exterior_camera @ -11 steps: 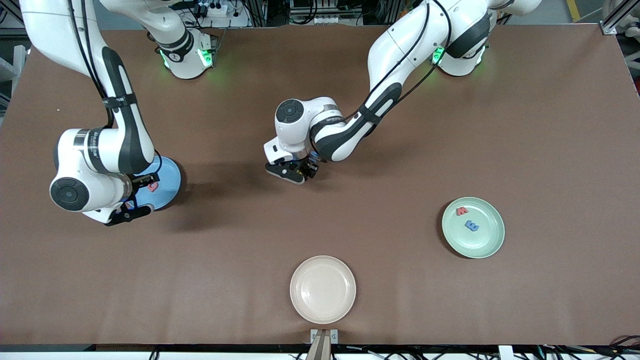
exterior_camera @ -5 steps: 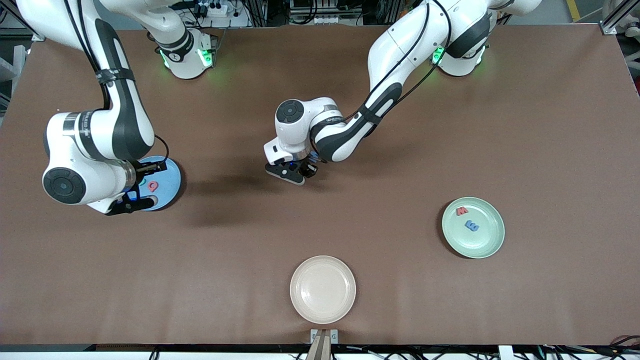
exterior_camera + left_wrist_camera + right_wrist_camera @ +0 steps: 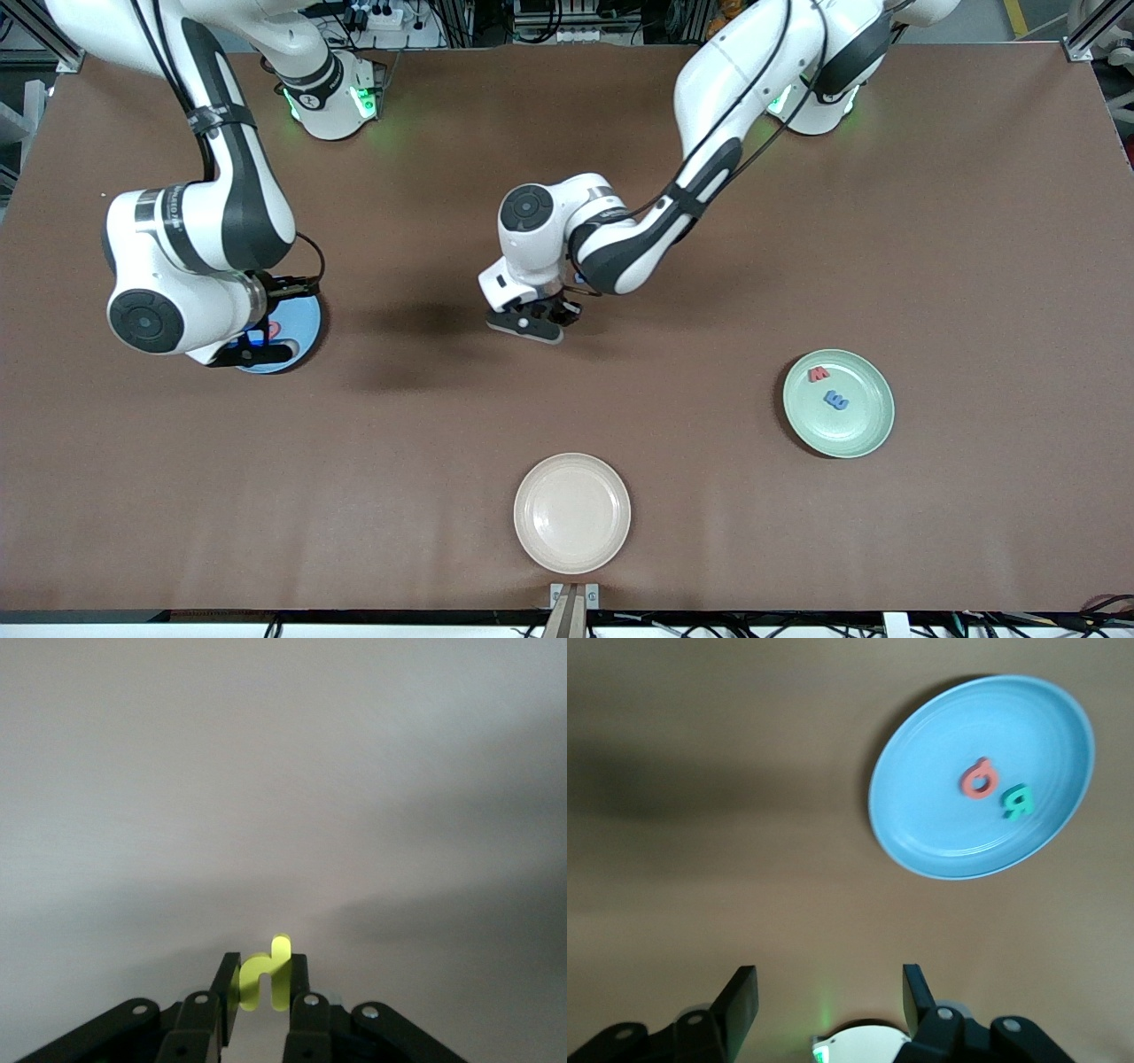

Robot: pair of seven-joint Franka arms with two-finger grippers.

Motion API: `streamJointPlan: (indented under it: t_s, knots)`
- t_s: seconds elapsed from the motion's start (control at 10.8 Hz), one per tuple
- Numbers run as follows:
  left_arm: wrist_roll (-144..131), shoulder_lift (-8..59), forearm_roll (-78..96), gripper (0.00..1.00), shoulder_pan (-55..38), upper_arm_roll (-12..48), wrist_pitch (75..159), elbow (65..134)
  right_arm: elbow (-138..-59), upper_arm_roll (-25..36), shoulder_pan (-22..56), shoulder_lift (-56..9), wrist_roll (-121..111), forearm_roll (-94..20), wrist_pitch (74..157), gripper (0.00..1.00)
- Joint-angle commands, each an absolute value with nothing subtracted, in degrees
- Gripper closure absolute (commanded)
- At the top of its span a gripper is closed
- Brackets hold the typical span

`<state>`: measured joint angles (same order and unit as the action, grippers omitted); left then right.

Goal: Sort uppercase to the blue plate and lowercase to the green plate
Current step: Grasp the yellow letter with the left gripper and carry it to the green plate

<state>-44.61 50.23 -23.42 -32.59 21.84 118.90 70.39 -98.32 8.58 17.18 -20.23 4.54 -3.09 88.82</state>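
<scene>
Next, my left gripper releases the yellow n-like letter on the green plate (image 3: 808,402), beside the blue letter, near the red w.
My left gripper (image 3: 532,323) is over the middle of the table, shut on the yellow n-like letter (image 3: 266,979), which shows only in the left wrist view. My right gripper (image 3: 266,341) hangs open and empty over the blue plate (image 3: 310,323), which my right arm partly hides. The right wrist view shows the blue plate (image 3: 939,824) holding the red Q (image 3: 978,778) and the teal R (image 3: 1017,801). The green plate (image 3: 864,425) holds the red w (image 3: 819,374) and a blue letter (image 3: 835,401). The other letters are out of view.
An empty cream plate (image 3: 572,512) sits near the table's front edge, nearer the camera than my left gripper. Bare brown table lies between the plates.
My left gripper has shifted a little nearer the camera and toward the left arm's end, still holding the yellow letter. My right arm has moved over the blue plate, now covering more of it.
</scene>
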Motion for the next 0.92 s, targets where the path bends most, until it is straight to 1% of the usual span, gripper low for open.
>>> streamJointPlan:
  t_s: [0.0,0.18,0.37,0.55,0.65,0.83]
  knots:
    - [-44.0,43.7,-21.3,1.0,-27.0,24.1,112.2,72.6,-106.1,8.1,17.7,-14.7,7.5,-5.5,92.9,0.26]
    - [-42.6,40.2,-21.4,1.0,-22.0,24.2,107.1,73.7,-113.0,5.2,18.4,-11.1,11.2,-6.2,98.8,0.26]
    - [-34.6,35.3,-21.2,1.0,-14.7,24.3,106.1,79.3,-119.9,3.3,20.1,-7.6,15.4,-7.7,105.1,0.26]
    - [-31.2,33.2,-20.4,1.0,-7.8,24.3,106.3,84.5,-123.8,-0.2,21.5,-6.0,22.3,-8.2,110.1,0.26]
    - [-29.5,33.2,-20.5,1.0,-4.9,24.3,107.3,86.7,-125.9,-3.9,21.7,-5.8,27.1,-8.2,114.0,0.26]
    - [-25.0,33.2,-20.5,1.0,2.0,24.3,112.0,91.5,-128.1,-9.5,22.3,-5.7,36.2,-8.2,119.1,0.26]
